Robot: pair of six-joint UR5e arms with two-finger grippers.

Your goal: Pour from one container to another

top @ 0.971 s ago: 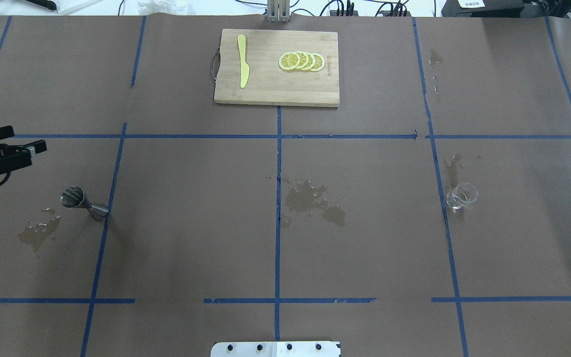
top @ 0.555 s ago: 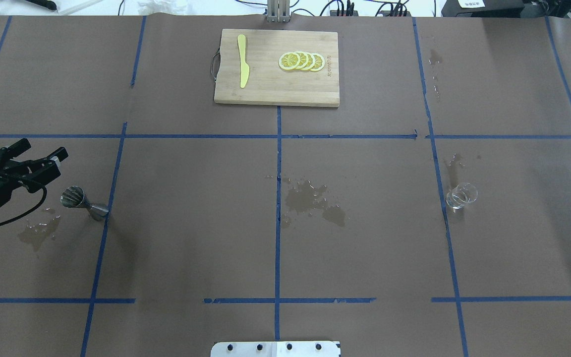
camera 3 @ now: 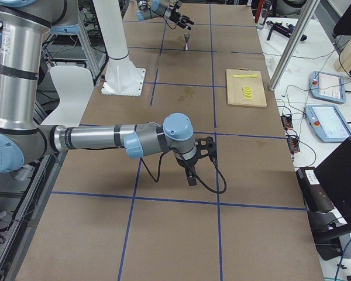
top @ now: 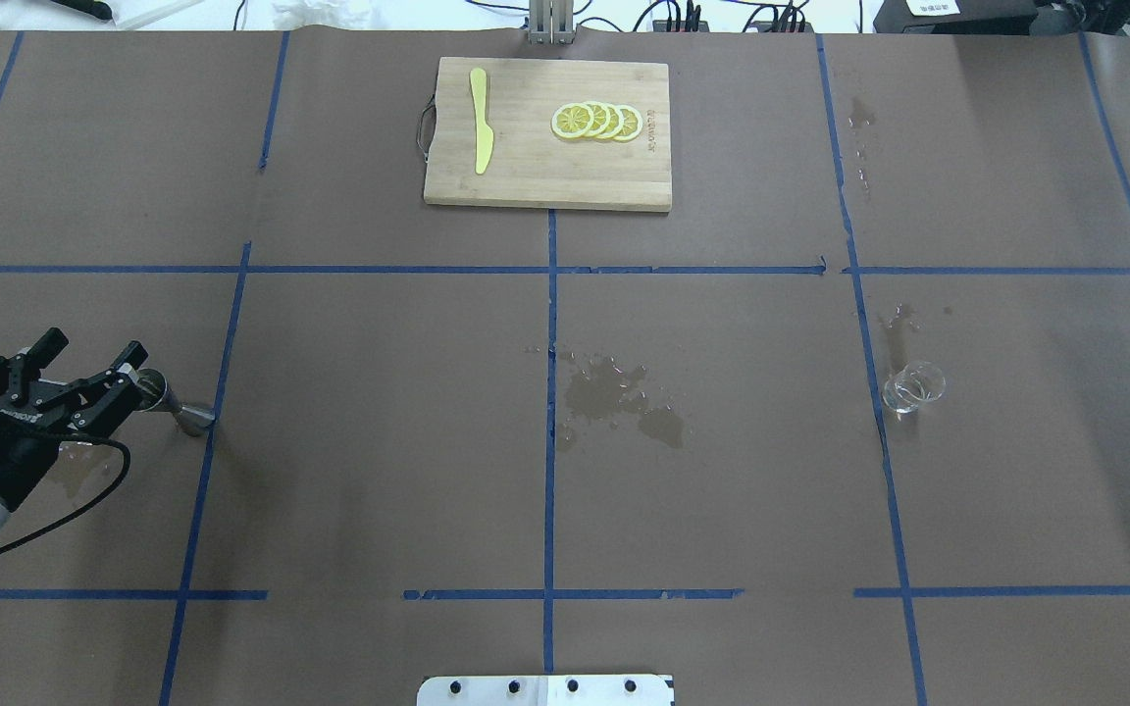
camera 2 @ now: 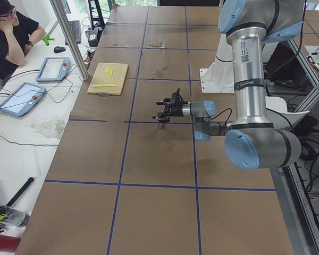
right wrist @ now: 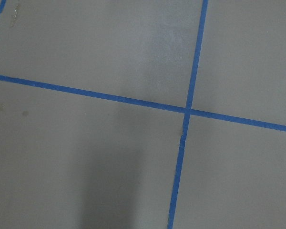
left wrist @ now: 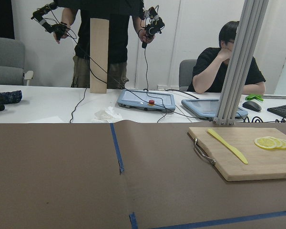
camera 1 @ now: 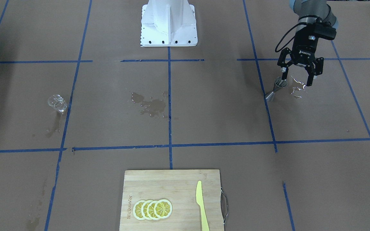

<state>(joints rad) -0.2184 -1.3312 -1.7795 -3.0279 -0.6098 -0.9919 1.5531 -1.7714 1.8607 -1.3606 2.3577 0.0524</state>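
Observation:
The robot's left gripper needs to close on the narrow middle (camera 1: pixel 275 90) of the steel jigger, just below the jigger's upper cup.
The steel jigger (top: pixel 182 410) (camera 1: pixel 275 89) stands at the table's left, on a blue tape line. My left gripper (top: pixel 97 345) (camera 1: pixel 295 81) hangs open just beside it, one finger (top: pixel 130 365) covering the jigger's upper rim in the overhead view, nothing held. The clear glass tumbler (top: pixel 913 385) (camera 1: pixel 57 103) sits alone far to the right, next to a damp streak. My right gripper (camera 3: pixel 193 172) shows only in the exterior right view, high above bare table, and it is fully open; its wrist view holds only paper and tape.
A wooden cutting board (top: pixel 545 176) with lemon slices (top: pixel 596 121) and a yellow knife (top: pixel 480 118) lies at the far middle. A wet patch (top: pixel 614 392) marks the centre, another (camera 1: pixel 297 91) lies under my left gripper. Operators are past the far edge.
My left gripper has swung in from the left edge, toward the robot and the jigger, and now stands at the jigger's top. It stays open. Jigger and tumbler have not moved.

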